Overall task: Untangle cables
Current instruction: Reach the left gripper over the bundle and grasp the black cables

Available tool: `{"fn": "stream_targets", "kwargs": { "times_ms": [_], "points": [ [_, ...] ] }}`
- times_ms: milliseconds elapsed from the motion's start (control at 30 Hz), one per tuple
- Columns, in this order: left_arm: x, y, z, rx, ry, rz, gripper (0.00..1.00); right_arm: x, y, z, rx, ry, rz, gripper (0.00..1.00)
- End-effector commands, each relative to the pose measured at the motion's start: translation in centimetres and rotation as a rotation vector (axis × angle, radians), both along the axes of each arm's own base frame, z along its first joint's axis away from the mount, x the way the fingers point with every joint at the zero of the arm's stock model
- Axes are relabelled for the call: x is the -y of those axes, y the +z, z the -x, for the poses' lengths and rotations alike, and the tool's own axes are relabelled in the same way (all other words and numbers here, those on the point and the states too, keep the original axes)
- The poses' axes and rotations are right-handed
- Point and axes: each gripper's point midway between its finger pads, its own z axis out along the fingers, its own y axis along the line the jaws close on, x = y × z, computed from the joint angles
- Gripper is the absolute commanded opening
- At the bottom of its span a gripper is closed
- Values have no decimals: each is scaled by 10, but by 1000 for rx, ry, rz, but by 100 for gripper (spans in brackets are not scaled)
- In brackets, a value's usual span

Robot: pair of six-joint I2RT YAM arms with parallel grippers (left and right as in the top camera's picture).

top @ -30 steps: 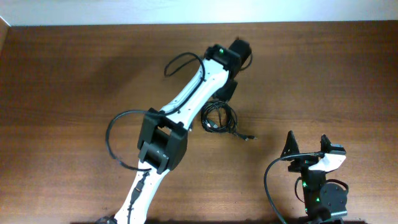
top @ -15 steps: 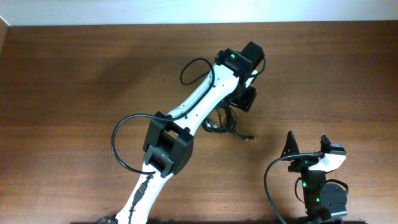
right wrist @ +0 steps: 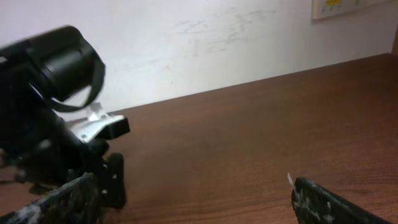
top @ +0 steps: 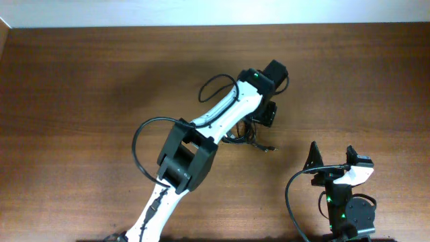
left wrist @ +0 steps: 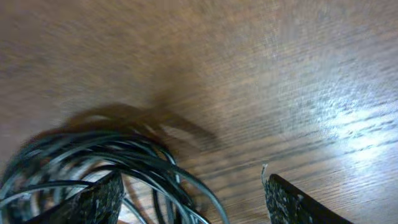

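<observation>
The cables spread out past one finger of the robot's left gripper, so it should pinch them where they run together (left wrist: 169, 185) and raise the bundle toward the right gripper.
The cables (top: 247, 136) are a small bundle of thin black loops on the brown table (top: 80, 87), partly hidden under my left arm, with a plug end (top: 270, 148) sticking out to the right. My left gripper (top: 264, 115) hangs low over the bundle. In the left wrist view the loops (left wrist: 93, 168) lie at the lower left, running past the left finger into the gap between the open fingers (left wrist: 193, 202). My right gripper (top: 330, 156) is open and empty near the front right; its fingers (right wrist: 193, 199) frame bare table.
My left arm (top: 201, 134) stretches diagonally across the table's middle, with its own thick black cable loops (top: 144, 151). The left arm's wrist (right wrist: 50, 118) shows in the right wrist view, before a pale wall (right wrist: 205, 37).
My left gripper swung right from the bundle's upper edge and then settled down over the cables. The right arm has not moved.
</observation>
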Motion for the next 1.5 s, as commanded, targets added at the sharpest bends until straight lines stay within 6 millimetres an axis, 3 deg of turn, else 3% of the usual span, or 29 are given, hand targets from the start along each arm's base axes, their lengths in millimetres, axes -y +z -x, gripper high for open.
{"fn": "stream_targets", "kwargs": {
  "times_ms": [0,67,100,167,233,333,367,400,467,567,667,967,1033,1100,1300,1400,1433,1467],
  "points": [
    [-1,-24,1,8,12,-12,64,4,-2,0,-4,-23,-5,98],
    [0,-26,3,5,22,-10,41,4,-3,0,-5,-23,-5,98],
    [2,-26,3,8,20,-6,21,4,-2,0,-4,-23,-5,98],
    [11,-22,6,-21,9,44,0,4,-2,0,-4,-23,-5,98],
    [24,-10,8,-46,-73,118,0,4,-2,0,-4,-23,-5,99],
    [19,21,1,-46,-61,137,2,4,-2,0,-4,-23,-5,98],
    [17,30,1,-49,-59,134,24,4,-3,0,-5,-23,-5,98],
    [16,30,2,-53,-59,130,38,4,-2,0,-4,-23,-5,98],
    [10,26,2,-47,-53,94,46,4,-2,0,-4,-23,-5,98],
    [-1,14,0,-16,-30,5,48,4,-2,0,-4,-23,-5,98],
    [6,-3,8,-39,-23,-10,47,4,-2,0,-4,-23,-5,99],
    [0,-47,16,-106,21,-69,40,4,-2,0,-4,-23,-5,99],
    [-1,-50,18,-113,21,-76,41,4,-3,0,-5,-23,-5,99],
    [1,-45,12,-98,25,-61,49,4,-2,0,-4,-23,-5,98],
    [1,-39,5,-69,56,-69,54,4,-2,0,-4,-23,-5,99],
    [-2,-40,5,-65,85,-84,52,4,-3,0,-5,-23,-5,98],
    [-2,-41,7,-68,82,-88,49,4,-2,0,-4,-23,-5,98],
    [-1,-42,8,-69,79,-89,39,4,-2,0,-4,-23,-5,98]
  ]
}}
